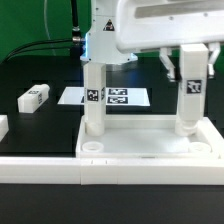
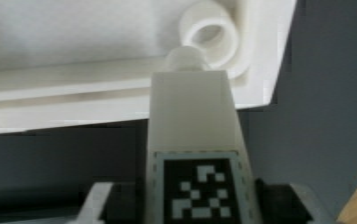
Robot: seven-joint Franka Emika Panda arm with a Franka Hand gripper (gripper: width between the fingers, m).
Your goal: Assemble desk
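I need to release the white leg, now held upright over the front corner, upright in the tabletop's empty front corner socket (image 1: 199, 148) (image 2: 210, 38), just below where I hold it.
The white tabletop (image 1: 150, 150) lies with its raised rim up at the front of the exterior view. One white leg (image 1: 94, 100) stands upright in its far corner on the exterior view's left. My gripper (image 1: 190, 72) is shut on a second tagged leg (image 1: 190, 105), held upright over the front corner on the exterior view's right. In the wrist view my gripper (image 2: 198, 205) clamps this leg (image 2: 196, 120) from both sides, and the leg's far end is near a round corner socket (image 2: 210, 35) of the tabletop (image 2: 86, 70). The leg does not sit in that socket yet.
A loose tagged leg (image 1: 33, 97) lies on the black table at the exterior view's left, with another white part (image 1: 3, 127) at the edge. The marker board (image 1: 120, 96) lies behind the tabletop. A long white border rail (image 1: 40, 168) runs along the front.
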